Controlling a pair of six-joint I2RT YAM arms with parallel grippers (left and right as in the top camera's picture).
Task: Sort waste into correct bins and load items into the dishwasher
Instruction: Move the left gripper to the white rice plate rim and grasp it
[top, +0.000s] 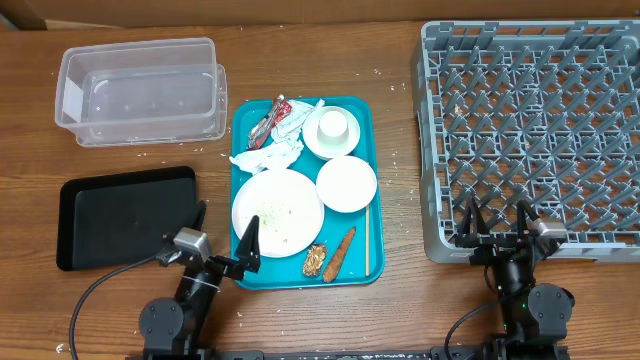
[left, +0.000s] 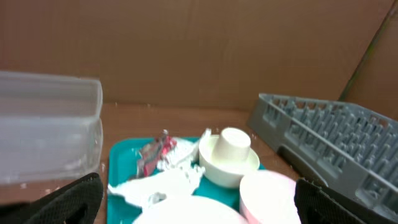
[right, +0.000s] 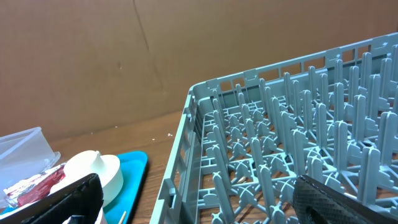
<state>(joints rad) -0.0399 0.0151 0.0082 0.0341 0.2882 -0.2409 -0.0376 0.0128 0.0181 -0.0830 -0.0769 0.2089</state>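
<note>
The robot's left gripper needs to grasp the rim of the large white plate (top: 319, 229), between the pale-pink dish and the brown lump.
On the teal tray (top: 355, 108) lie a large white plate (top: 278, 212), a smaller pale-pink dish (top: 346, 184), and a bowl (top: 322, 146) with a white cup (top: 333, 125) in it. Crumpled napkins (top: 270, 155) and a red-and-silver wrapper (top: 268, 121) lie at the tray's back left. A carrot-like stick (top: 340, 253) and a brown lump (top: 315, 260) lie at its front. My left gripper (top: 224, 228) stands open at the tray's front left corner. My right gripper (top: 495, 222) stands open at the grey dish rack's (top: 535, 130) front edge. Neither holds anything.
The clear tub (top: 140, 90) stands at the back left, the black tray (top: 125, 215) in front of it. A thin wooden stick (top: 367, 240) lies along the teal tray's right side. White crumbs dot the wooden table. A cardboard wall closes the back.
</note>
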